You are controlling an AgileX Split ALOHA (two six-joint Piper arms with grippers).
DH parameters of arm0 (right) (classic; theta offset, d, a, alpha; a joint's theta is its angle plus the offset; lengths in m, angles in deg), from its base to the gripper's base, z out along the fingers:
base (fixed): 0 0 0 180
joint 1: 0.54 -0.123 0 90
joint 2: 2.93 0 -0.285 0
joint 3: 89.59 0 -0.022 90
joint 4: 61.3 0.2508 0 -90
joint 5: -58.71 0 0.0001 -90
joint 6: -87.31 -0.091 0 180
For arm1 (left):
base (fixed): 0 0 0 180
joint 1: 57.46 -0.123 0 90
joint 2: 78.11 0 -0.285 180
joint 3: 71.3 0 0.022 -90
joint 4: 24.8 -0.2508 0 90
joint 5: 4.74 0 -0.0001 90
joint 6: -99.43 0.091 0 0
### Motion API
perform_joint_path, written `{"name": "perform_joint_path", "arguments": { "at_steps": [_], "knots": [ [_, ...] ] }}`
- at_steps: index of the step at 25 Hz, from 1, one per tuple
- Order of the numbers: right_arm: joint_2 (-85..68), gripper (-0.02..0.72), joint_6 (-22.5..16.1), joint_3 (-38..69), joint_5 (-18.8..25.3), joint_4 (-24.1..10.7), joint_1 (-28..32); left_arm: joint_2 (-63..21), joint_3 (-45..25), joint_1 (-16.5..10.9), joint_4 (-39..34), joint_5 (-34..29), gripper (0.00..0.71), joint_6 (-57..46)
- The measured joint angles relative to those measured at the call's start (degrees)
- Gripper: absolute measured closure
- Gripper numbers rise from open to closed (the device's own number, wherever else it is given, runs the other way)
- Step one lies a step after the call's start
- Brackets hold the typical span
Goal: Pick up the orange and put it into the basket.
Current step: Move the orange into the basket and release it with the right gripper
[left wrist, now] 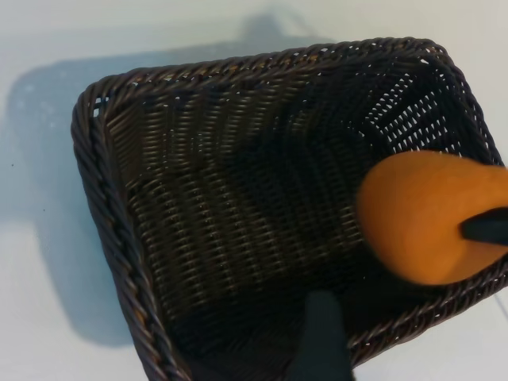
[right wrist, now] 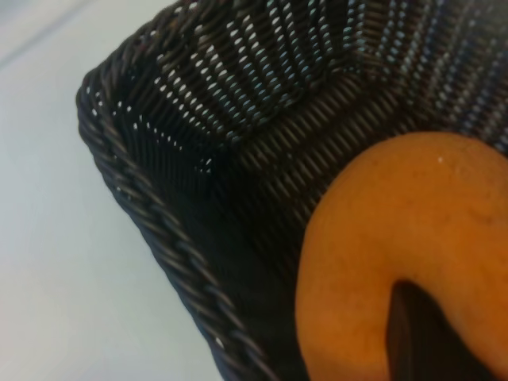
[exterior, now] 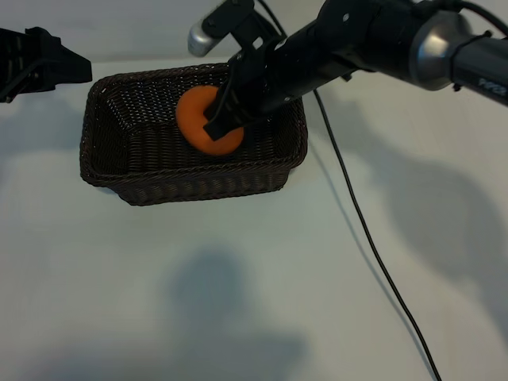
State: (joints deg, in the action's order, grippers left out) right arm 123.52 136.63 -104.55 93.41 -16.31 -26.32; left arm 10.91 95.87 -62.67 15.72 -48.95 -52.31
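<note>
Next, I let go of the orange, now hanging inside the basket, with my right gripper on the basket's bottom [exterior: 205,150] [right wrist: 357,271], close against the middle of the basket's front side.
The orange [exterior: 196,125] hangs inside the dark brown woven basket [exterior: 190,187], near its middle. My right gripper [exterior: 223,117] reaches in from the upper right and is shut on the orange. In the right wrist view a dark finger [right wrist: 421,337] presses on the orange [right wrist: 397,230], near the middle of the basket [right wrist: 151,218]. The left wrist view looks down into the basket [left wrist: 103,206], with the orange [left wrist: 413,214] at one side of the view. My left gripper [exterior: 67,67] stays open beside the basket's left end, holding nothing.
A black cable [exterior: 373,246] runs from the right arm across the white table toward the front right. The basket sits at the back left of the table. One left finger [left wrist: 321,337] hovers over the basket's rim.
</note>
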Motion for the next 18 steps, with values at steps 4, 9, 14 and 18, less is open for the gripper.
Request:
{"name": "perform_joint_path", "arguments": {
  "at_steps": [4, 9, 14, 18],
  "knots": [
    [2.39, 0.637, 2.04, -0.5, -0.36, 1.76, -0.18, 0.0, 0.0, 0.0, 0.0, 0.0, 0.121, 0.0],
    [5.16, 0.637, 2.85, -0.63, -1.31, 2.16, -1.09, 0.0, 0.0, 0.0, 0.0, 0.0, 0.121, 0.22],
    [6.56, 0.637, 3.29, -0.7, -2.86, 2.25, -1.58, 0.0, 0.0, 0.0, 0.0, 0.0, 0.121, 0.17],
    [6.64, 0.637, 3.52, -0.7, -3.42, 2.17, -1.58, 0.0, 0.0, 0.0, 0.0, 0.07, 0.122, 0.17]
  ]
}}
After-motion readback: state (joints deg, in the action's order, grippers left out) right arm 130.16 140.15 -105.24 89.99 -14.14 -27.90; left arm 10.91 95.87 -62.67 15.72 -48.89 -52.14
